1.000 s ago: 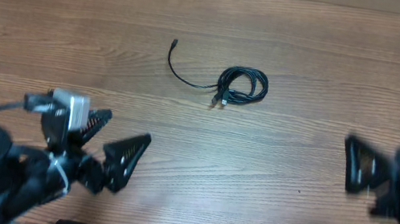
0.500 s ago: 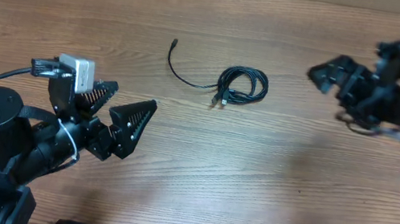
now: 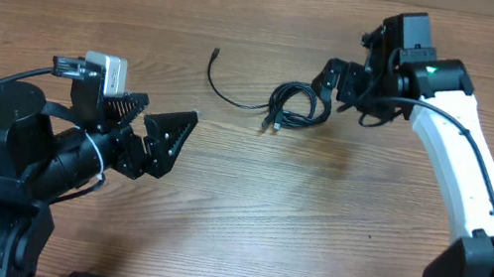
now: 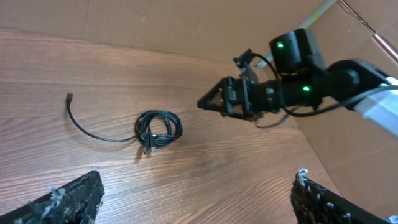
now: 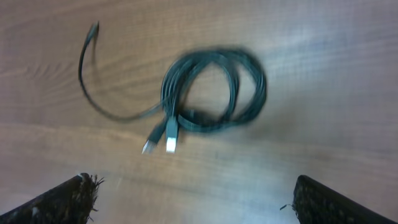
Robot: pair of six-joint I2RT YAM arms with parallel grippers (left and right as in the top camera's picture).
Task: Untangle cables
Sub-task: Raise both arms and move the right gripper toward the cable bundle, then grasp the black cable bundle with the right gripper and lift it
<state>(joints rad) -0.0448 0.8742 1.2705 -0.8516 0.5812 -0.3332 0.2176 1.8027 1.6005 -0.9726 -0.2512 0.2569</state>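
I will next move my right gripper to the cables and grab the coil's side (image 3: 326, 111) (image 5: 261, 93) that is farthest from the loose end.
The cables (image 3: 299, 105) lie as a small black coil on the wooden table, with a loose tail (image 3: 221, 82) curving off to the left and two silvery plugs at the coil's lower left. They also show in the left wrist view (image 4: 158, 129) and the right wrist view (image 5: 214, 93). My right gripper (image 3: 333, 81) is open and empty, right beside the coil's right edge. My left gripper (image 3: 160, 130) is open and empty, well to the lower left of the cables.
The wooden table (image 3: 244, 219) carries only the cables. Brown cardboard (image 4: 155, 25) stands along the table's far edge. The right arm (image 4: 298, 87) reaches across the table in the left wrist view.
My right arm has swung from the table's right edge up and left to the coil. My left gripper has moved slightly toward the cables. The cables have not moved.
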